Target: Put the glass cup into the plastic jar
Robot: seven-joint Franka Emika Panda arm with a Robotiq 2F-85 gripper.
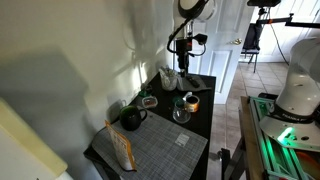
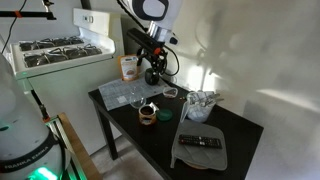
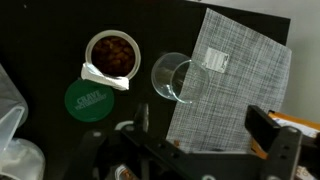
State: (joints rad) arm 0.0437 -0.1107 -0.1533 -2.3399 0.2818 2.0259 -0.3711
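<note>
Next, my gripper moves to the glass cup's rim (image 1: 182,107) (image 3: 174,88) on the side facing the green lid and closes there.
The clear glass cup (image 3: 178,78) lies on the dark table at the edge of a grey woven placemat (image 3: 240,70). It shows in both exterior views (image 1: 181,113) (image 2: 137,97). The pale plastic jar (image 2: 200,105) stands further along the table and shows at the left edge of the wrist view (image 3: 10,135). My gripper (image 3: 205,135) hangs above the table, over the placemat edge and apart from the cup. It is open and empty. It also shows in both exterior views (image 1: 183,68) (image 2: 152,68).
A small silver-rimmed round item (image 3: 112,53) with brown contents sits beside a green lid (image 3: 92,98), near the cup. A dark mug (image 1: 130,118) and a snack bag (image 1: 122,148) stand at one end. A remote (image 2: 200,143) lies on another mat. A wall runs along the table.
</note>
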